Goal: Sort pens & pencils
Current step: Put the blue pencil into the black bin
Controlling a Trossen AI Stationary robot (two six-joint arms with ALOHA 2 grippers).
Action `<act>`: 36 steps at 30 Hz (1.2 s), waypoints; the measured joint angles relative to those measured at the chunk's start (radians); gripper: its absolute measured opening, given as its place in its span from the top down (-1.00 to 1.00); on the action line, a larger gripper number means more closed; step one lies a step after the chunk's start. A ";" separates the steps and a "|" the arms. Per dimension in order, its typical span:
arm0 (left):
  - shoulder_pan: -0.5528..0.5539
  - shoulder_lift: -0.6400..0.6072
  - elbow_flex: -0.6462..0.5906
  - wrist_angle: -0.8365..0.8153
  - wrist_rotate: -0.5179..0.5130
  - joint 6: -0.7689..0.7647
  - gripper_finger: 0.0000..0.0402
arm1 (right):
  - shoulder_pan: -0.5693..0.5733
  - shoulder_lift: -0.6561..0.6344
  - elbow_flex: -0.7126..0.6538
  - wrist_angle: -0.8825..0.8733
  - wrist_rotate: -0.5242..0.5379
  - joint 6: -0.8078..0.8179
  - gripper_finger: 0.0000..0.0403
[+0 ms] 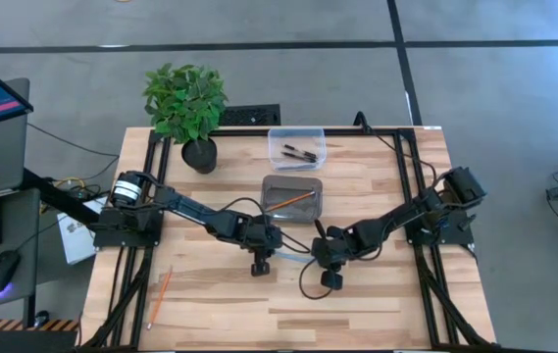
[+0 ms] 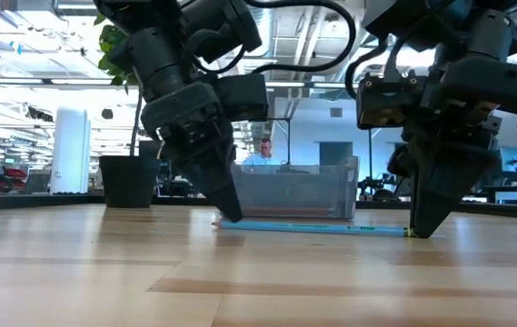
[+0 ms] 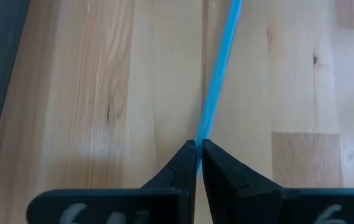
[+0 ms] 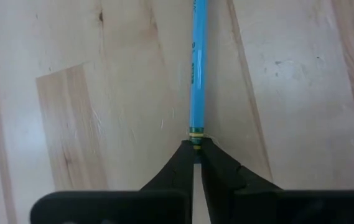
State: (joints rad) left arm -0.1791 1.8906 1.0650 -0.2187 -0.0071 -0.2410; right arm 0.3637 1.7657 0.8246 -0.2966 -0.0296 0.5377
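The blue pencil lies at a slant across my left gripper's fingers, so next my left gripper opens, lines up with the pencil and pinches it by the point (image 2: pixel 219 222) before lifting it.
A light blue pencil (image 2: pixel 317 227) lies across the middle of the table between my two grippers. My left gripper (image 3: pixel 198 144) is shut on its plain end and my right gripper (image 4: pixel 195 144) on its banded end. In the high view the left gripper (image 1: pixel 271 245) is to the left of the pencil and the right gripper (image 1: pixel 320 251) to its right. An orange pencil (image 1: pixel 294 199) lies in the grey tray (image 1: pixel 271 186). Another orange pencil (image 1: pixel 162 292) lies flat on the table at the near left. Black pens (image 1: pixel 298 153) lie in the clear box (image 1: pixel 296 133). My left gripper pinches the blue pencil's plain end (image 3: pixel 203 135) between its two fingertips, slanting down from above and from the table's left. The pencil runs on away from the fingers, low along the table top. My right gripper pinches the banded end (image 4: pixel 196 133) between its fingertips, pointing steeply down. That end (image 2: pixel 410 232) sits at the table surface.
A potted plant (image 1: pixel 188 108) stands at the far left of the table. The clear box and grey tray sit just beyond the grippers at the far centre. Bare wood lies toward the near edge (image 1: pixel 288 314).
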 joint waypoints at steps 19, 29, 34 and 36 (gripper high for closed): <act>0.002 0.002 0.169 -0.294 0.026 0.156 0.93 | -0.012 0.000 0.000 0.002 -0.006 -0.026 0.80; 0.002 0.002 0.175 -0.313 0.033 0.174 0.54 | -0.012 0.000 0.000 0.003 0.002 -0.042 0.80; 0.002 0.003 0.175 -0.316 0.025 0.179 0.38 | -0.012 0.000 0.000 0.003 0.002 -0.042 0.80; 0.002 0.007 0.175 -0.308 0.024 0.192 0.35 | -0.013 0.000 0.000 0.003 0.002 -0.042 0.80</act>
State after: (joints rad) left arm -0.1768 1.8976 1.2400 -0.5263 0.0174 -0.0487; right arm 0.3511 1.7660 0.8246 -0.2932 -0.0273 0.4957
